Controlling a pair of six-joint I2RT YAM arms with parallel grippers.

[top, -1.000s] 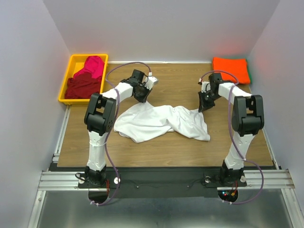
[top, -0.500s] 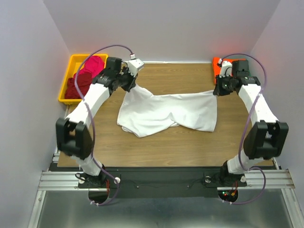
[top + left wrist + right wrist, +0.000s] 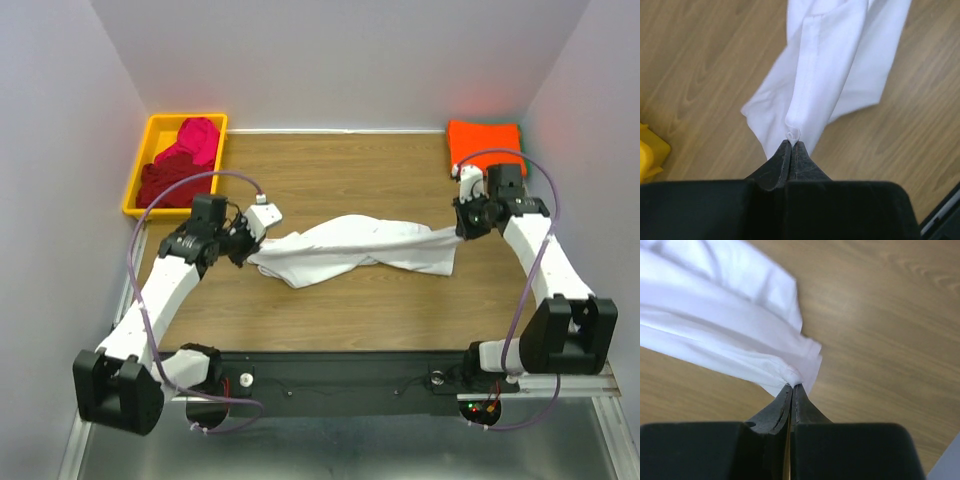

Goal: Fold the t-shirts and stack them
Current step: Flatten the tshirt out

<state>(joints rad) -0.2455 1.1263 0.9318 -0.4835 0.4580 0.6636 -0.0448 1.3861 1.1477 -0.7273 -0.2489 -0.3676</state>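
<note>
My right gripper is holding a fold of the bunched white t-shirt above the t-shirt's loose near corner. It should take that corner (image 3: 448, 271) before it lifts the t-shirt open.
The white t-shirt (image 3: 350, 247) hangs stretched between my two grippers over the middle of the table. My left gripper (image 3: 243, 243) is shut on its left end; the left wrist view shows the white t-shirt (image 3: 830, 75) pinched at the tips of the left gripper (image 3: 791, 144). My right gripper (image 3: 462, 228) is shut on its right end, and the right wrist view shows the white cloth (image 3: 725, 340) held by the right gripper (image 3: 792, 386). A folded orange t-shirt (image 3: 486, 146) lies at the back right. Dark red (image 3: 172, 183) and magenta (image 3: 196, 139) t-shirts lie in the bin.
A yellow plastic bin (image 3: 139, 178) stands at the back left corner; its corner shows in the left wrist view (image 3: 650, 152). The wooden table (image 3: 340, 310) has grey walls on three sides and a metal rail along the near edge.
Both grippers have pulled the white t-shirt out sideways and raised it; the left arm has swung out left and forward. The shirt now hangs narrower and twisted between them.
</note>
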